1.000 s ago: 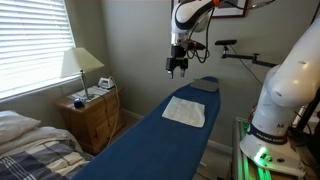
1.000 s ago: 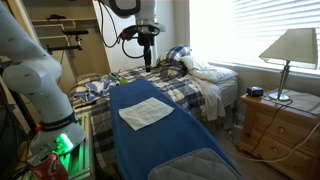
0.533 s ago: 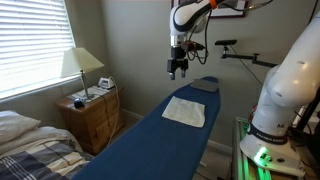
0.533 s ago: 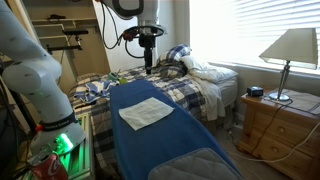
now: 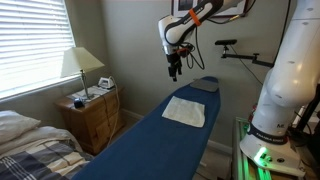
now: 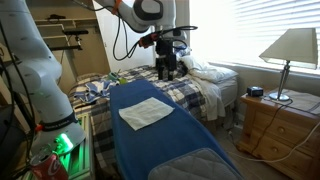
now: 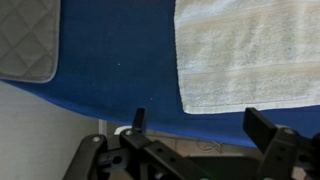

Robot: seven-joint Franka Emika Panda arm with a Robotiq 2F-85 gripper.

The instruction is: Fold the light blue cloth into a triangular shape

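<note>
The cloth's corner (image 5: pixel 174 97) (image 7: pixel 185 111) on the nightstand's side, toward the grey quilted pad, is next for my gripper to go to and close on, to start the triangular fold.
A pale, whitish-blue cloth (image 5: pixel 185 110) lies flat and unfolded on the dark blue padded table (image 5: pixel 150 140). It also shows in an exterior view (image 6: pixel 145 113) and at the upper right of the wrist view (image 7: pixel 250 55). My gripper (image 5: pixel 174 70) hangs in the air well above the table's edge, off to one side of the cloth; it also shows in an exterior view (image 6: pixel 165 72). In the wrist view its two fingers (image 7: pixel 200 125) stand wide apart with nothing between them.
A grey quilted pad (image 7: pixel 25 40) lies at the table's end (image 5: pixel 205 85). A wooden nightstand (image 5: pixel 92 118) with a lamp (image 5: pixel 80 65) stands by a bed (image 6: pixel 195 85). The robot's white base (image 5: pixel 279 154) stands beside the table.
The arm has swung sideways and lowered a little, so the gripper has shifted away from its earlier spot. The cloth has not moved.
</note>
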